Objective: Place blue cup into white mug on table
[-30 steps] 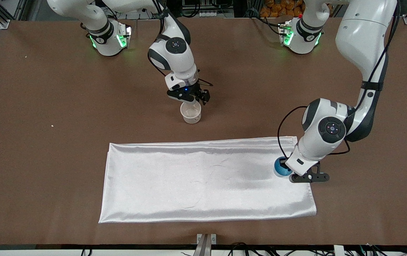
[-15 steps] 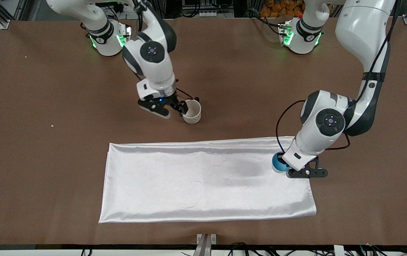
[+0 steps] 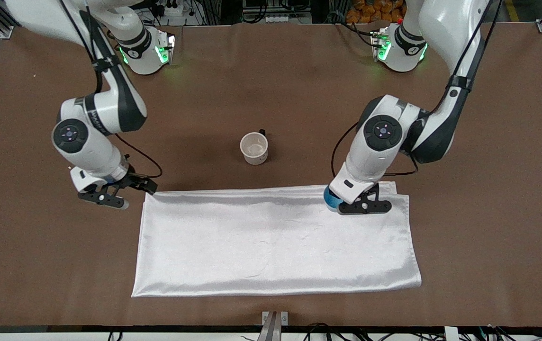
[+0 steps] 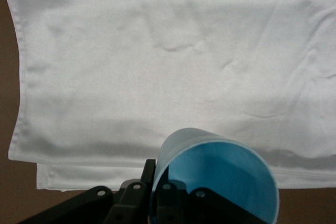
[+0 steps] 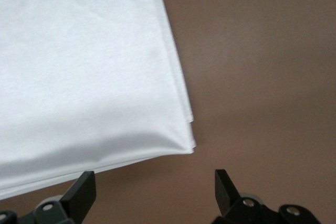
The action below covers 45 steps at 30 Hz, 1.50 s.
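Observation:
Next, my left gripper lets go of the blue cup upright inside the white mug [image 3: 254, 148] between my bases and the white cloth.
The white mug [image 3: 254, 148] stands upright on the brown table [image 3: 299, 94], its black handle [image 3: 262, 132] on the side away from the front camera; nothing is in it. My left gripper [image 3: 343, 204] is shut on the rim of the blue cup [image 3: 330, 201] and holds it over the white cloth's edge nearest the mug. In the left wrist view the cup [image 4: 220, 174] shows its open blue inside, with the gripper [image 4: 158, 182] pinching its wall. My right gripper [image 3: 132, 194] is open and empty, low over the table at the cloth's corner [image 5: 190, 148], and shows in the right wrist view [image 5: 153, 187].
A shiny white cloth [image 3: 271, 241] lies spread on the table between the mug and the front camera; it also fills the left wrist view [image 4: 157, 56]. Bare brown tabletop surrounds the mug.
My right gripper has let go of the mug and swung away to the cloth's corner toward its own end of the table. My left gripper has carried the blue cup across the cloth toward the mug.

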Each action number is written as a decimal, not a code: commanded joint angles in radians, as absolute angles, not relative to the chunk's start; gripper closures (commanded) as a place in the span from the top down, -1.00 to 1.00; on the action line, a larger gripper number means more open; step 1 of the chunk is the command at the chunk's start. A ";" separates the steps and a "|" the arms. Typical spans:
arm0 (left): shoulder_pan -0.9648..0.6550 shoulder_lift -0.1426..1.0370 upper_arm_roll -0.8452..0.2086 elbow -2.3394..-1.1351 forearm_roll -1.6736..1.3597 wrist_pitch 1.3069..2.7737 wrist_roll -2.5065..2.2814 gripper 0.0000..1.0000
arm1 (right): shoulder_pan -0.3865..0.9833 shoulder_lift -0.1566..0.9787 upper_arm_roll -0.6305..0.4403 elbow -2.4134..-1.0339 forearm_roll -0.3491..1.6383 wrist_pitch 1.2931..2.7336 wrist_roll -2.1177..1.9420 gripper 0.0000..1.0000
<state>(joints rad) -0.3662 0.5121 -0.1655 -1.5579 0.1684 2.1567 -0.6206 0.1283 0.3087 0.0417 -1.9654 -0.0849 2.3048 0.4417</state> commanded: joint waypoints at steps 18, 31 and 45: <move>-0.572 0.483 -0.222 -1.535 0.123 2.118 -0.965 -1.00 | 0.068 0.267 0.069 -1.927 -0.094 2.134 0.307 1.00; -0.683 0.517 -0.225 -1.542 0.120 2.117 -1.092 -1.00 | 0.032 0.147 0.064 -2.069 -0.104 2.137 0.153 1.00; -0.719 0.552 -0.239 -1.572 0.103 2.115 -1.146 -1.00 | -0.008 0.026 0.066 -2.177 -0.101 2.158 0.100 1.00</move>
<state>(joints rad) -0.7131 0.5465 -0.2363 -1.5644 0.1237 2.1245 -1.1299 0.0061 0.1016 0.0541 -2.1379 -0.0855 2.1808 0.1132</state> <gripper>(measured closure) 0.960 0.000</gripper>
